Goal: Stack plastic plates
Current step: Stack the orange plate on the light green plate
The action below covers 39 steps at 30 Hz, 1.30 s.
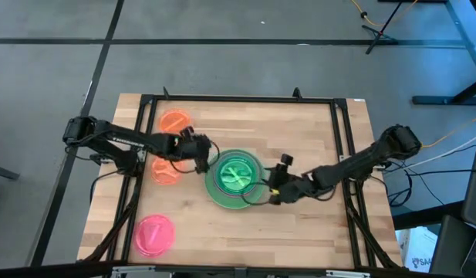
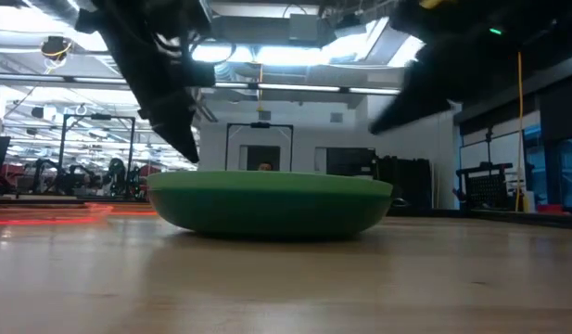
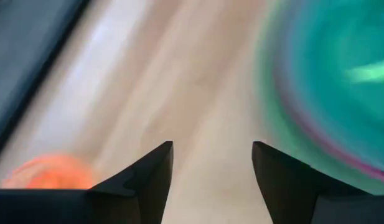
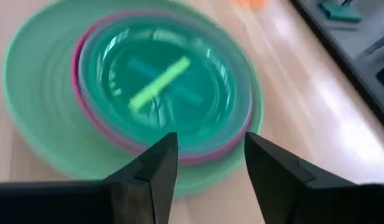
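The far orange plate is next for my left gripper, which should go to it and close on the plate's rim (image 1: 189,126) facing the table's middle.
A stack of plates (image 1: 236,179) rests on the table's middle: a large green plate at the bottom, magenta and pale blue rims above it, and a teal plate on top (image 4: 160,81). In the low view the stack (image 2: 272,202) shows as a green dish. My left gripper (image 1: 202,158) (image 3: 212,152) is open just left of the stack, over bare wood. My right gripper (image 1: 271,190) (image 4: 210,146) is open at the stack's right near rim. Two orange plates (image 1: 174,122) (image 1: 164,170) and a pink plate (image 1: 154,234) lie flat on the left side.
Black frame rails (image 1: 147,131) (image 1: 342,147) run along the table's left, right and far sides. One orange plate (image 3: 51,173) lies close behind my left gripper. Bare wood (image 1: 261,239) stretches along the near edge, right of the pink plate.
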Motion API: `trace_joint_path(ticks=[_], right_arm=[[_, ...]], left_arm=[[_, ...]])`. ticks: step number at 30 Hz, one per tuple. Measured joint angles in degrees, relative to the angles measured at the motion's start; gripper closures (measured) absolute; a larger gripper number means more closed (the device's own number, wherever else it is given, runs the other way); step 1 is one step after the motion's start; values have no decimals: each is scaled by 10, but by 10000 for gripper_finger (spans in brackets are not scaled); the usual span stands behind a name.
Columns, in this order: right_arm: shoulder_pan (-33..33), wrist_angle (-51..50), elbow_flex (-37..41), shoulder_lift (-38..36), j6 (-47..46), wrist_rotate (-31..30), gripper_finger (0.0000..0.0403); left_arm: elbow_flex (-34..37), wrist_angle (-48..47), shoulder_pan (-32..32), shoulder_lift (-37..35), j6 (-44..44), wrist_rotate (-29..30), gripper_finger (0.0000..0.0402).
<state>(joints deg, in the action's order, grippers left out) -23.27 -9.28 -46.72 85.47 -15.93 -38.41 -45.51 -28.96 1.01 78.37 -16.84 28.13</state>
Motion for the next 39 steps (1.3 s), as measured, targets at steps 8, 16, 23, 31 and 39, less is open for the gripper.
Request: trace_joint_path(ticks=[8, 16, 23, 31, 39], right_arm=[[-57, 81, 101, -9, -102, -11, 226], [-100, 114, 144, -9, -151, -11, 226], [-106, 115, 144, -9, -153, -11, 226], [-106, 114, 144, -9, -153, -11, 226], [-105, 113, 144, -9, -153, -10, 226]], left_arm=[[19, -64, 162, 6, -29, -7, 202], [28, -62, 275, 82, 9, -27, 207], [25, -65, 299, 138, 9, -34, 208], [27, -58, 297, 137, 9, -28, 299], [28, -53, 287, 139, 25, 7, 393]])
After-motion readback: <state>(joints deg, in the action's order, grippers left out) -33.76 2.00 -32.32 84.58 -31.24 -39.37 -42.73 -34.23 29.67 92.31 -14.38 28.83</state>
